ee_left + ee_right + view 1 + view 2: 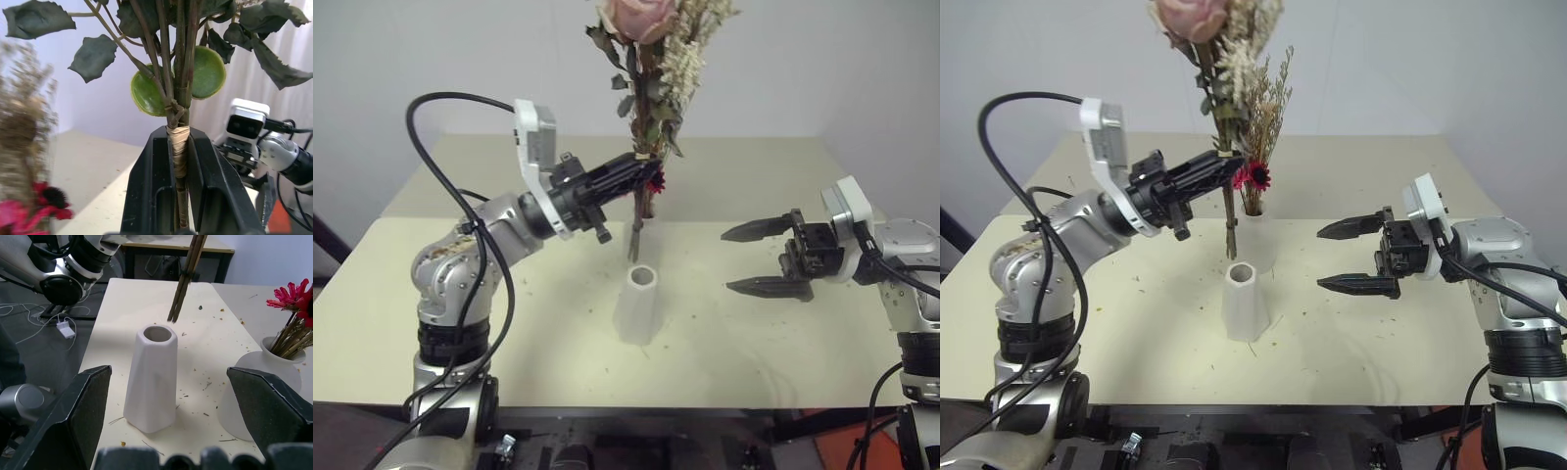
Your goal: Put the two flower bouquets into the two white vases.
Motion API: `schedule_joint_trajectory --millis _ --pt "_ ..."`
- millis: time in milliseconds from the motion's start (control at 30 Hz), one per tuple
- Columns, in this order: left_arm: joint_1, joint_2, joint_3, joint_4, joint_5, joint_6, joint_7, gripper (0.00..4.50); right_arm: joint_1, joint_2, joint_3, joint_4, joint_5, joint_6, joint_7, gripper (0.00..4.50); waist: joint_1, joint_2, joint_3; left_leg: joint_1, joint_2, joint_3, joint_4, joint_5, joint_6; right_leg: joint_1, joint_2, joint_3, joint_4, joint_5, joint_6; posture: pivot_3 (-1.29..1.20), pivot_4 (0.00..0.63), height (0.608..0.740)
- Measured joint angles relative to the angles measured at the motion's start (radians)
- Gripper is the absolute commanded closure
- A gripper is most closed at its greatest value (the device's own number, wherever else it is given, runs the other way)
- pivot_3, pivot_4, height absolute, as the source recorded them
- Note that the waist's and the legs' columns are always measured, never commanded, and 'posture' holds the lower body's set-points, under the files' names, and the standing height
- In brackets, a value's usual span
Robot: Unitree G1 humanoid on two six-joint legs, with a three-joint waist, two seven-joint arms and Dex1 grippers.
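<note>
The robot's left gripper needs to release the pink-rose bouquet, now held upright over the table, with its stems in the opening of the tapered white vase (643,276).
My left gripper (641,178) is shut on the wrapped stems of the pink-rose bouquet (651,59) and holds it upright over the table. The stem ends (1231,245) hang just above the mouth of the tapered white vase (638,305), slightly to its far side. Behind stands the rounded white vase (259,387), holding the dried-grass bouquet (1261,127) with its magenta bloom (1253,176). My right gripper (1320,258) is open, level with the tapered vase and to its right, not touching it.
Both vases stand mid-table on the beige table (431,323), which is flecked with plant crumbs. A black cable (431,108) loops over my left arm. A white wall lies beyond the table's far edge.
</note>
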Motion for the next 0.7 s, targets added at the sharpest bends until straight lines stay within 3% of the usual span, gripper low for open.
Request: schedule_joint_trajectory --millis 700 --pt "0.112 0.009 -0.067 -0.032 0.017 0.011 -0.012 4.37 0.033 -0.003 -0.007 -0.026 0.002 0.004 -0.023 0.0 0.001 0.0 0.0 0.0 0.0 0.0 0.0 0.0 0.0 0.0 0.0 0.0 0.0 0.0 0.0 0.0 0.15 0.74"
